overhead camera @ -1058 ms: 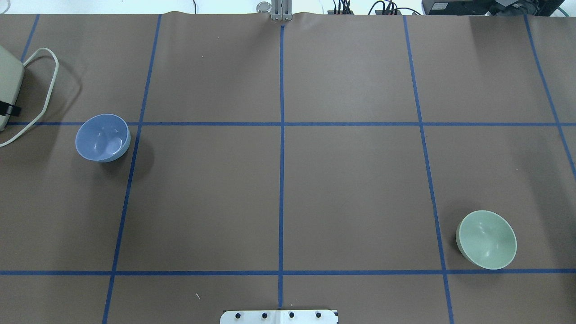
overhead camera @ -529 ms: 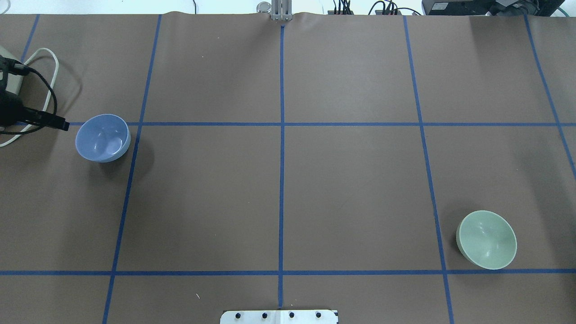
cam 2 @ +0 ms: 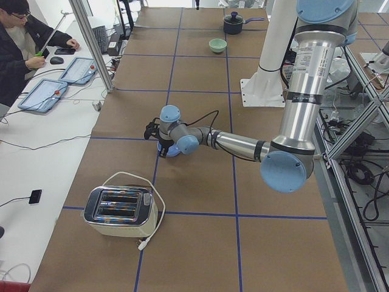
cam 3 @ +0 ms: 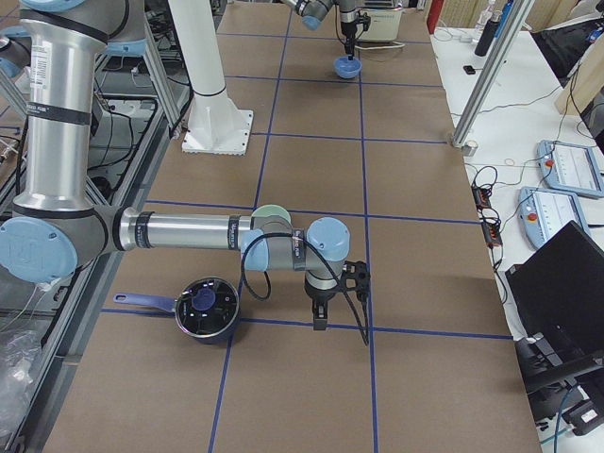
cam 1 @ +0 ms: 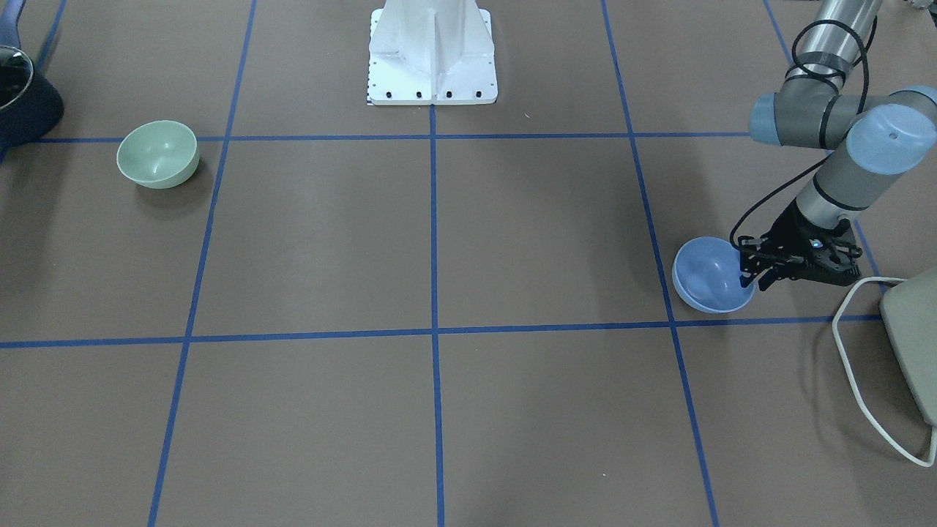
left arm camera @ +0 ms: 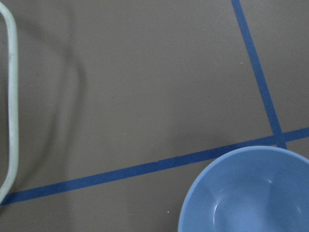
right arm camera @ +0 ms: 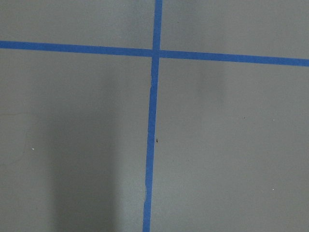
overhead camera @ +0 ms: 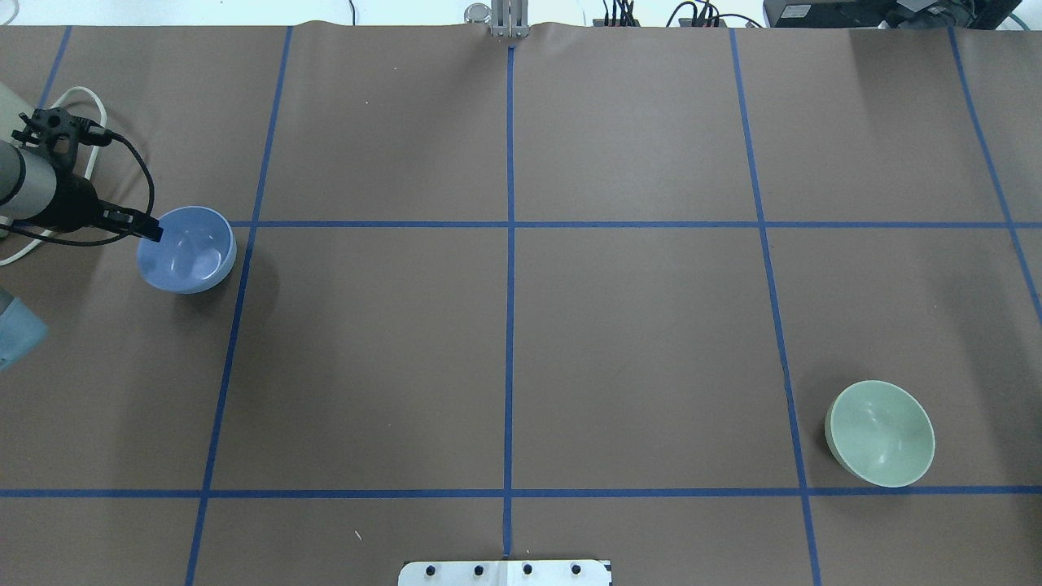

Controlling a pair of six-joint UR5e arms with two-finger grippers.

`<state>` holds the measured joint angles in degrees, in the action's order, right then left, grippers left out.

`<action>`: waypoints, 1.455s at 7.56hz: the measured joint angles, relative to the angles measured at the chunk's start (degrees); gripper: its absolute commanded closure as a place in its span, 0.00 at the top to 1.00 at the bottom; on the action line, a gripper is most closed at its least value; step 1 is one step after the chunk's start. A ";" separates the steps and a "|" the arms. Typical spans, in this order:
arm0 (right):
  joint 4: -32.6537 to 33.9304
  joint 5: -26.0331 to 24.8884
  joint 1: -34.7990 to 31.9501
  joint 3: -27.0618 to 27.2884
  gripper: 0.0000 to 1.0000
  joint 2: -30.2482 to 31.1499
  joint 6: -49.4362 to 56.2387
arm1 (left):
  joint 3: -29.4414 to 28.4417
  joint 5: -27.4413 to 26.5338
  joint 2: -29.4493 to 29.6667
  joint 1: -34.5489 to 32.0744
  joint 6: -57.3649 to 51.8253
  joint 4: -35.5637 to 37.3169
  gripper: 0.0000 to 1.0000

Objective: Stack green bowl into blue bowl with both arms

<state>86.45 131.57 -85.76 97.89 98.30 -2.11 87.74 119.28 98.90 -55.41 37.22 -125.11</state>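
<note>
The blue bowl will go down from my left gripper onto the middle blue line (cam 1: 432, 241), which lies in front of the white pedestal.
The blue bowl (overhead camera: 189, 254) stands upright at the table's left, and also shows in the front view (cam 1: 704, 278) and the left wrist view (left arm camera: 251, 193). My left gripper (overhead camera: 151, 231) is at the bowl's left rim; in the front view (cam 1: 752, 279) its fingers look open, one on each side of the rim. The green bowl (overhead camera: 881, 434) stands upright and alone at the near right (cam 1: 157, 154). My right gripper (cam 3: 319, 319) shows in the exterior right view, pointing down over bare table beside the dark pot.
A toaster (cam 2: 118, 210) with a white cord (cam 1: 853, 366) sits at the table's left end beyond the blue bowl. A dark pot (cam 3: 206, 307) stands at the right end near the green bowl. The white pedestal (cam 1: 432, 51) is at the robot's side.
My left arm has come in from the left edge, and its gripper has moved right until it reached the blue bowl's rim. Neither bowl has moved.
</note>
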 measured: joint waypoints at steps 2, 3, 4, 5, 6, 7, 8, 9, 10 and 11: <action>-1.76 0.00 0.04 -0.18 1.00 0.25 0.00 | -1.07 0.80 0.23 0.27 0.20 -3.32 0.00; -2.07 0.00 0.05 -0.21 1.00 0.28 0.00 | 0.38 2.79 0.55 0.30 0.79 -3.32 0.00; -2.19 0.02 0.06 -0.24 1.00 0.30 0.00 | 2.79 5.35 1.64 0.24 2.49 -1.49 0.00; -2.24 0.05 0.06 -0.16 1.00 0.30 -0.01 | 5.08 6.60 3.47 0.23 4.96 1.38 0.00; -3.33 0.07 0.06 0.01 1.00 0.20 -0.09 | 6.55 7.05 5.23 0.23 6.68 3.60 0.00; -6.87 0.11 0.06 0.04 1.00 0.07 -0.34 | 7.29 7.18 6.29 0.28 7.65 4.63 0.00; -10.94 0.12 0.06 0.05 1.00 -0.01 -0.74 | 7.63 6.86 7.33 0.86 9.22 5.07 0.00; -13.33 0.11 0.06 0.12 1.00 -0.09 -1.03 | 7.77 5.21 9.01 2.88 12.33 5.32 0.00; -14.40 0.10 0.06 0.21 1.00 -0.20 -1.20 | 7.78 1.64 11.81 6.77 16.48 6.74 0.00; -14.88 0.09 0.09 0.27 1.00 -0.36 -1.61 | 7.79 -2.52 15.88 11.15 20.12 10.83 0.00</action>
<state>71.56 131.66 -85.67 98.16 97.94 -3.73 95.53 116.77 114.78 -44.25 57.34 -114.28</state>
